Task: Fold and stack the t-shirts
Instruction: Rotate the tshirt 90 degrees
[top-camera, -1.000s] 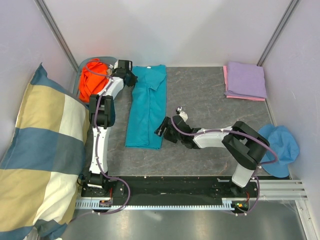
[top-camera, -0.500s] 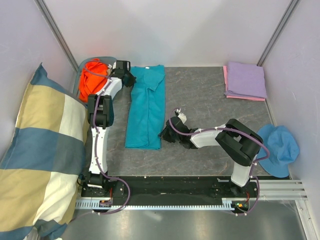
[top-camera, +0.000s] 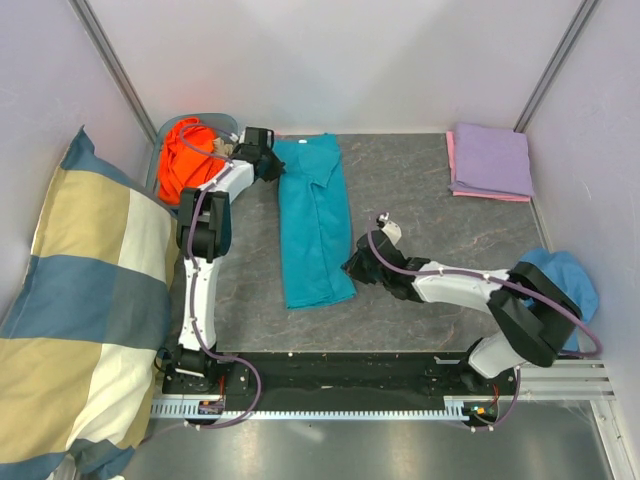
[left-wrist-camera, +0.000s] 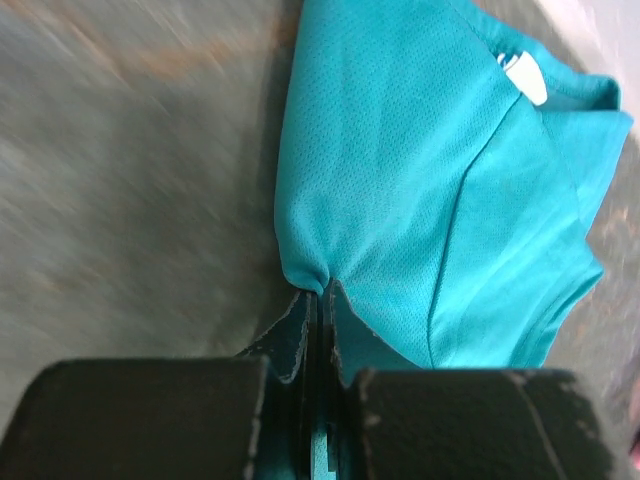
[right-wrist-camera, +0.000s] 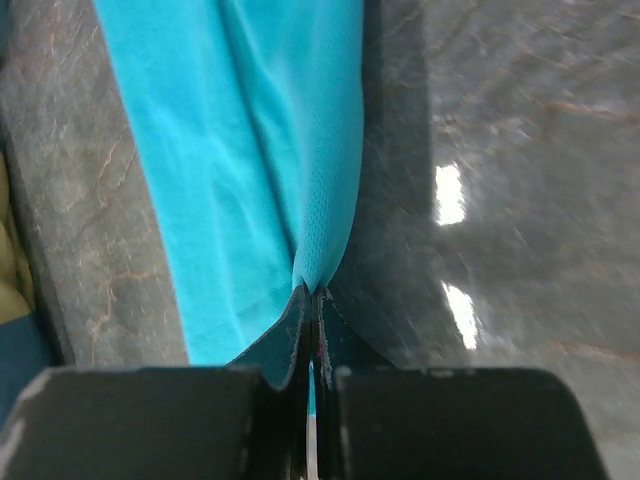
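Note:
My left gripper should let the teal t-shirt go, laid straight on the middle of the grey table (top-camera: 345, 245).
The teal t-shirt (top-camera: 316, 225) lies folded into a long strip on the grey table, slanting from the back down toward the front. My left gripper (top-camera: 274, 165) is shut on its far left edge; the left wrist view shows the cloth (left-wrist-camera: 440, 190) pinched at the fingertips (left-wrist-camera: 322, 292). My right gripper (top-camera: 352, 268) is shut on the strip's near right edge, the cloth (right-wrist-camera: 250, 170) bunched into its tips (right-wrist-camera: 312, 292). A bright orange t-shirt (top-camera: 188, 155) lies crumpled at the back left. A folded lavender t-shirt (top-camera: 490, 160) rests on a pink one (top-camera: 451, 152) at the back right.
A big yellow-blue-white checked pillow (top-camera: 75, 300) fills the left side. A blue bucket hat (top-camera: 570, 290) lies at the right edge behind my right arm. White walls close in the table at the back and sides.
My right gripper closed on the teal shirt's near right edge. Both grippers then drew the shirt to the right, and it now lies slanted.

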